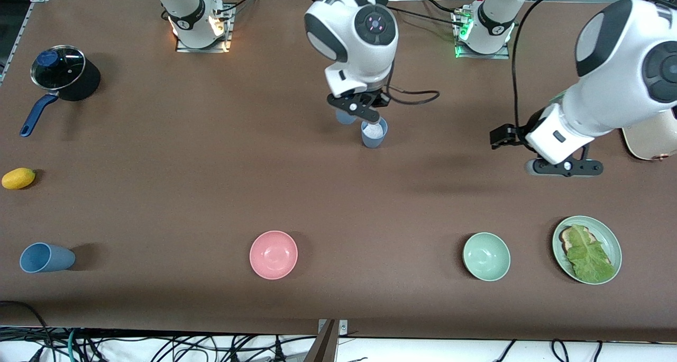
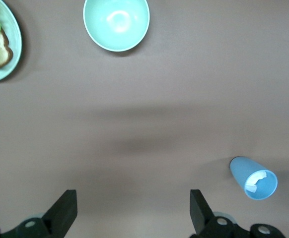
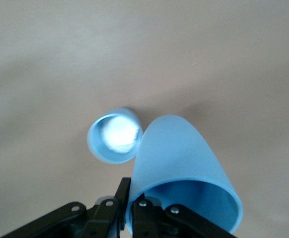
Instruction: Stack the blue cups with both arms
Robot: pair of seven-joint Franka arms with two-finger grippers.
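The robot's right gripper needs to release the sky-blue cup inside the upright slate-blue cup (image 1: 374, 127) (image 3: 118, 135) with the whitish inside.
My right gripper (image 1: 359, 108) hangs over the table's middle, toward the robots' bases. It is shut on the rim of a sky-blue cup (image 3: 179, 158), which is tilted and mostly hidden under the hand in the front view (image 1: 345, 117). A slate-blue cup (image 1: 374, 133) with a whitish inside stands upright on the table just beside and below the held cup; it also shows in the right wrist view (image 3: 113, 135) and the left wrist view (image 2: 253, 178). My left gripper (image 1: 563, 167) is open and empty, high over bare table toward the left arm's end (image 2: 132, 206).
A darker blue cup (image 1: 45, 258) stands upright near the front edge at the right arm's end. Along the front stand a pink bowl (image 1: 273, 254), a pale green bowl (image 1: 486, 256) and a green plate (image 1: 613, 240) with toast and lettuce. A lidded pot (image 1: 63, 73) and a lemon (image 1: 18, 178) are there too.
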